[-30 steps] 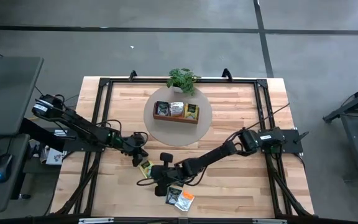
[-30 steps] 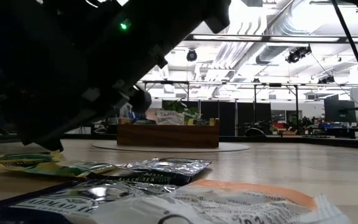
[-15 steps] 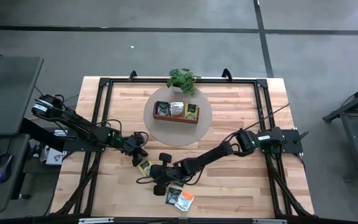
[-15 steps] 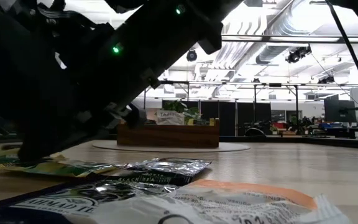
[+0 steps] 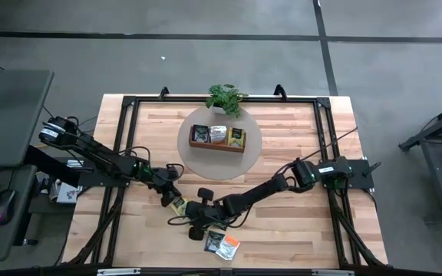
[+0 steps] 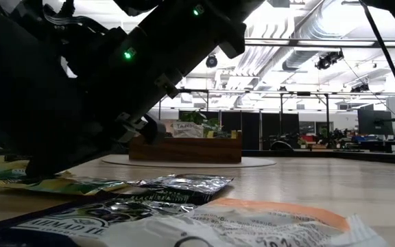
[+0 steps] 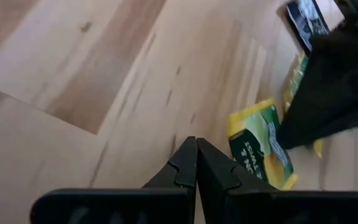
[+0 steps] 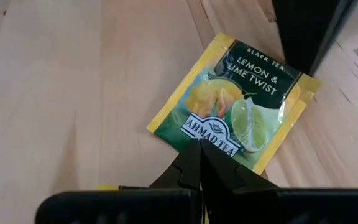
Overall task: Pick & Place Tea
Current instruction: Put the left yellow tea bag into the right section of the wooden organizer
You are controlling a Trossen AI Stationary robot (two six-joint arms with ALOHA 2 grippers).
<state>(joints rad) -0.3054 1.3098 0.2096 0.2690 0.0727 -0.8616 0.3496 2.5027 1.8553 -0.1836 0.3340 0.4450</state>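
The left gripper is closed and empty next to the yellow-green sachet, so it should back away, open and pinch the sachet's edge (image 7: 236, 152) while the right gripper holds it steady.
A yellow-green "Lemon & Lime Twist" sachet (image 8: 241, 99) lies on the wooden table near its front middle (image 5: 179, 205). My right gripper (image 8: 199, 150) is shut, with its tips on the sachet's near edge. My left gripper (image 7: 196, 149) is shut and empty just above the bare wood, beside the same sachet (image 7: 260, 152). The sachet also shows in the low view (image 6: 19, 177), one end a little raised. A dark sachet (image 5: 215, 238) and an orange-and-white one (image 5: 229, 245) lie nearer the front edge. My right gripper has its shut fingertips on the yellow-green sachet's edge by the brand label (image 8: 211, 134), slanting down from the table's right side. Whether the edge is pinched between the fingers or only pressed on, I cannot tell. The sachet lies on the table.
The brown wooden tray (image 5: 218, 148) with several sachets in it stands on a round mat (image 5: 198, 165) at the table's far middle, with the potted plant (image 5: 225, 98) behind it. Black frame rails (image 5: 129, 138) run along the table's sides. Both arms meet close together at the sachet.
My right gripper has come down and toward the table's left onto the yellow-green sachet. My left gripper has edged toward the near edge, closer to that sachet. In the low view the sachet's outer end has tipped up slightly.
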